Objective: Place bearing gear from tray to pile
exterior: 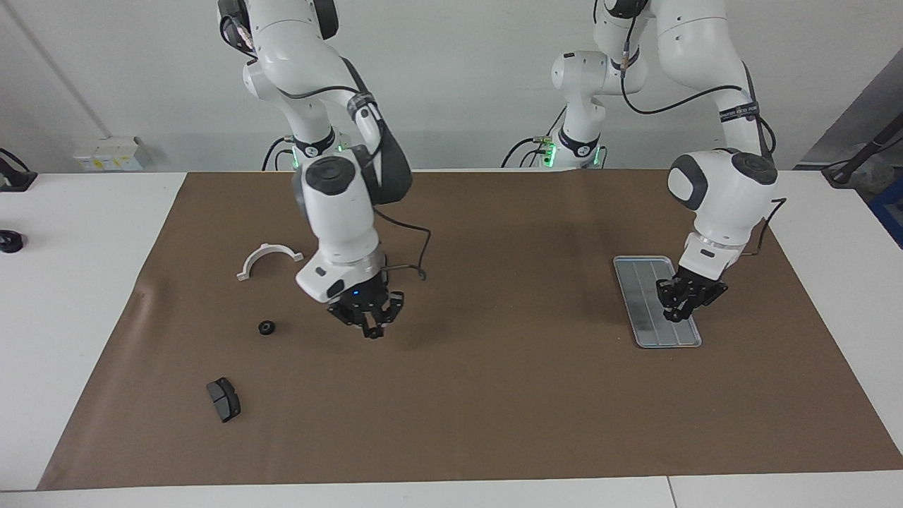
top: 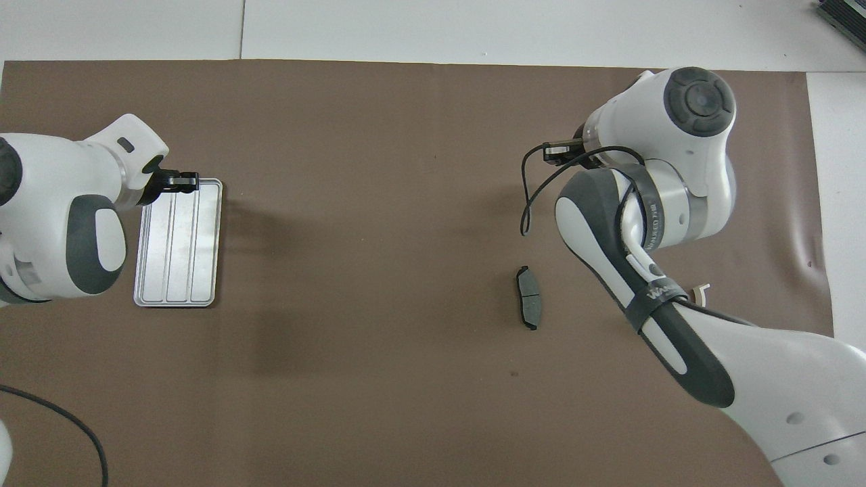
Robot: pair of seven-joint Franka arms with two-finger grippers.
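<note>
The bearing gear will go from my left gripper onto the brown mat (top: 436,214) between the silver tray and my right gripper.
The silver tray (exterior: 645,296) lies on the brown mat toward the left arm's end and also shows in the overhead view (top: 177,250). No gear shows on it. My left gripper (exterior: 681,305) hangs just over the tray's end farther from the robots (top: 177,180). The pile lies toward the right arm's end: a white half-ring bracket (exterior: 268,256), a small black gear (exterior: 266,327) and a dark brake pad (exterior: 223,399). A second brake pad (top: 527,296) lies nearer the mat's middle. My right gripper (exterior: 368,323) hovers well above the mat beside the gear.
The right arm hides the gear, one brake pad and most of the bracket (top: 701,291) in the overhead view. A black object (exterior: 8,241) and a white box (exterior: 109,152) sit on the white table off the mat.
</note>
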